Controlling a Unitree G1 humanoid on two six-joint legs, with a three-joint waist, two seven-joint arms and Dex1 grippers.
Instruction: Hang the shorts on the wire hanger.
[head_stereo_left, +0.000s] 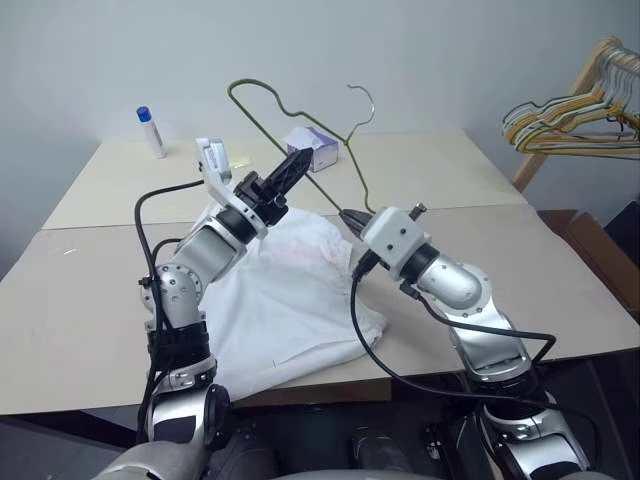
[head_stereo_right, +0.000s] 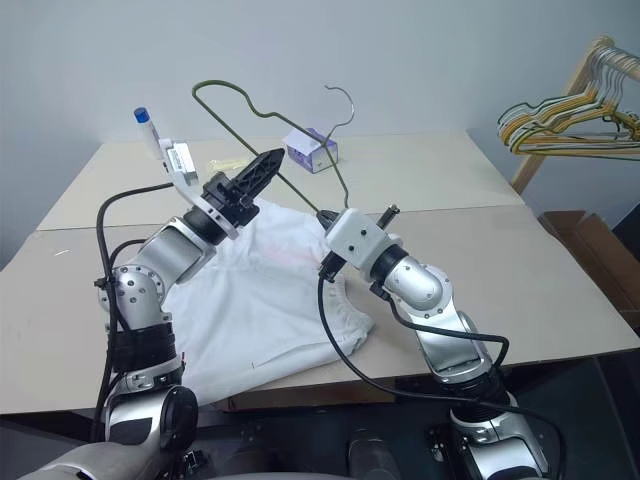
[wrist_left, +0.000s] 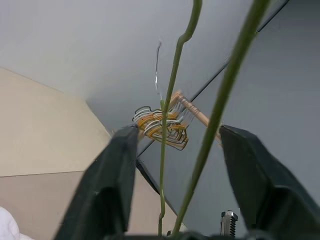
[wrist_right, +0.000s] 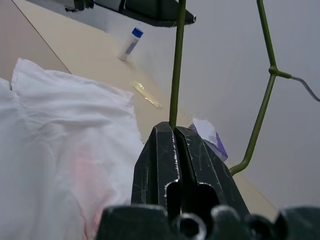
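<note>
My right gripper is pinching only the long side of the hanger, so my left gripper will hold that side while my right gripper takes both wires at the hanger's lower corner (head_stereo_left: 370, 209).
The white shorts (head_stereo_left: 290, 300) lie spread on the table (head_stereo_left: 90, 300) between my two arms, a faint pink patch showing. Above them the wire hanger (head_stereo_left: 250, 118) stands upright and tilted, its hook at the top. My right gripper (head_stereo_left: 350, 215) is shut on the hanger's lower corner; the right wrist view shows its fingers pinched on the wire (wrist_right: 176, 60), with the shorts (wrist_right: 65, 145) below. My left gripper (head_stereo_left: 298, 158) is raised at the hanger's long side. In the left wrist view its jaws (wrist_left: 179, 128) stand apart with the wire (wrist_left: 220, 105) running between them, untouched.
A bunch of yellow and coloured hangers (head_stereo_left: 570, 125) hangs on a wooden rack at the right. A purple and white box (head_stereo_left: 312, 148) and a white bottle with a blue cap (head_stereo_left: 150, 130) stand at the table's far side. A brown box (head_stereo_left: 600, 250) sits beside the table's right edge.
</note>
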